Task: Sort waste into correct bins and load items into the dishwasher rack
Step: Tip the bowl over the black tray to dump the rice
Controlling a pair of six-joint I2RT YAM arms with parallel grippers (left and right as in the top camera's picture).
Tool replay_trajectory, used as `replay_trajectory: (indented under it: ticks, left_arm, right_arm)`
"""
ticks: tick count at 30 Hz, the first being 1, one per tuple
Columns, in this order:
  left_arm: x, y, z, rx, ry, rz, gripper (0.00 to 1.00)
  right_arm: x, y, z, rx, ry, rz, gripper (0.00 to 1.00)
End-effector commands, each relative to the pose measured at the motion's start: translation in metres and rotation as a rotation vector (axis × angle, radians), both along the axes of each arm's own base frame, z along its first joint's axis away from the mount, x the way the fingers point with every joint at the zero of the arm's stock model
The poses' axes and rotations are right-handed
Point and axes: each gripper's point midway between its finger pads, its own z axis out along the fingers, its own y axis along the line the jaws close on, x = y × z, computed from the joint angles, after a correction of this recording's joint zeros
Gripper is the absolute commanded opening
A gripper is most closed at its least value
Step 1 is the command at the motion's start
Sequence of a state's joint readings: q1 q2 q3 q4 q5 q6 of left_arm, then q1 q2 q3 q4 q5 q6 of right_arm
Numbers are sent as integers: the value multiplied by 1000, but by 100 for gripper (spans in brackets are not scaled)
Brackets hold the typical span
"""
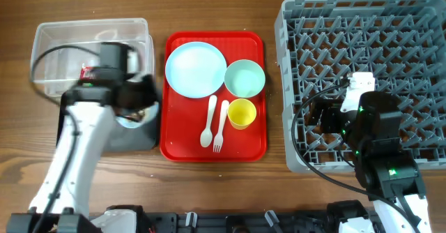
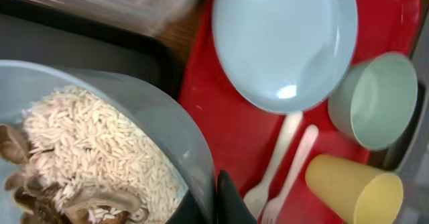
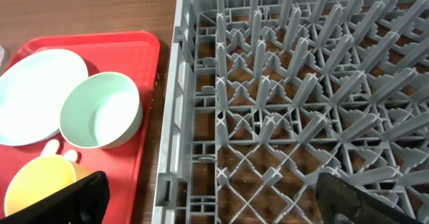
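Observation:
Next, my left gripper releases the pale blue bowl on the red tray [image 1: 187,116] [image 2: 226,145] beside the white spoon, against the pale blue plate.
My left gripper [image 1: 139,107] is shut on the rim of the pale blue bowl [image 1: 129,122] and holds it over the black tray [image 1: 143,139]. In the left wrist view its fingers [image 2: 216,198] pinch the bowl wall [image 2: 151,120]; beige rice and brown food scraps [image 2: 94,157] fill the bowl. A red-and-white wrapper [image 1: 87,71] lies in the clear tub [image 1: 63,44]. The pale blue plate [image 1: 195,69], mint-green bowl [image 1: 244,77], yellow cup [image 1: 242,113], white spoon [image 1: 208,121] and fork [image 1: 220,125] lie on the red tray. My right gripper [image 1: 317,116] is open and empty over the grey rack [image 1: 362,24]. The tissue is not visible.
The red serving tray [image 1: 240,149] lies between the bins and the rack. The right wrist view shows the rack's far-left corner [image 3: 175,150], the red tray's edge [image 3: 144,137] and the mint bowl [image 3: 100,110]. Bare wood runs along the table's front.

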State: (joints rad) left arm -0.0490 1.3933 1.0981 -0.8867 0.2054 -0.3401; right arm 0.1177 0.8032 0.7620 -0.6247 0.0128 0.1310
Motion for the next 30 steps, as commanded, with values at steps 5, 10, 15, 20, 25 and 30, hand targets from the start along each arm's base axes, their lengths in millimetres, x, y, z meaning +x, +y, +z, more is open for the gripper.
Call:
replay_trajectory:
  ticks: [5,10,15,20,25,30]
  left_arm:
    - [7,31,-3,-590,-34,-73,4]
    - [0,44,-9,-839,-21,-18,4]
    - [-3,55,1,-970,-12,85,4]
    - [-2,60,17,-1073,-40,139,4]
    - [1,59,24,-1112,-61,142,4]
    - [2,58,38,-1207,-56,185,4]
  right_arm:
    - [2,-2,9,-3,-21,-13,100]
    - [2,-2,9,-3,-21,-13,100]
    - [2,-2,9,-3,-21,-13,100]
    - [2,-2,9,-3,-21,-13,100]
    - [2,-2,9,-3,-21,-13,100]
    - [1,-2,7,-4,-14,-13,100]
